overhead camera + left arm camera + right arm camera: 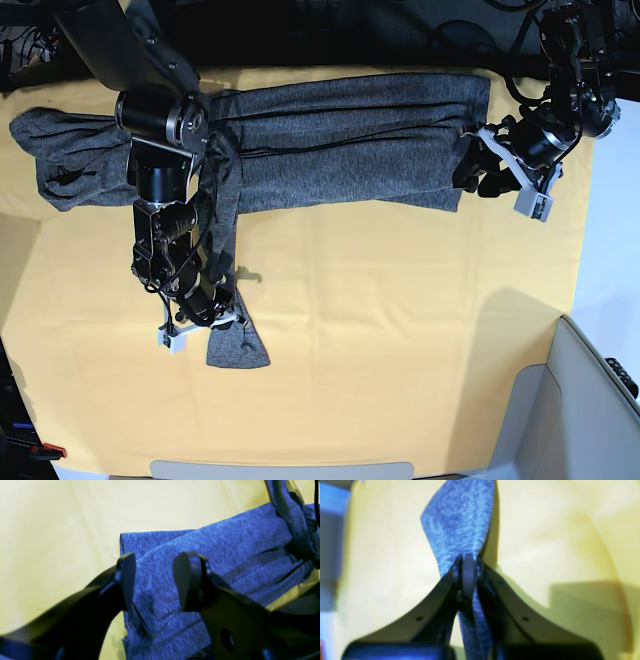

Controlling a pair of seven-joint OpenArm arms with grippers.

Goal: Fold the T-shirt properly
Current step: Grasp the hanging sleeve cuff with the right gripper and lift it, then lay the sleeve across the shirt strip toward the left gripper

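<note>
My right gripper has the sleeve, now drawn down toward the front. It will let go of it on the T-shirt band's front edge (403, 168), a little short of my left gripper.
The dark grey T-shirt (340, 140) lies in a long band across the far side of the yellow table cloth (400, 330). One sleeve (238, 348) is drawn down toward the front. My right gripper (215, 325) is shut on that sleeve. In the right wrist view the gripper (469, 565) pinches the fabric (460, 517), which fans out beyond the tips. My left gripper (470, 170) is at the band's right end. In the left wrist view this gripper (155, 580) is open, its fingers well above the shirt (225, 542).
A grey bin (590, 400) stands at the front right corner beside the table cloth's edge. Dark cables hang near the left arm at the back right. The drawn-out sleeve lies across the shirt in the left wrist view.
</note>
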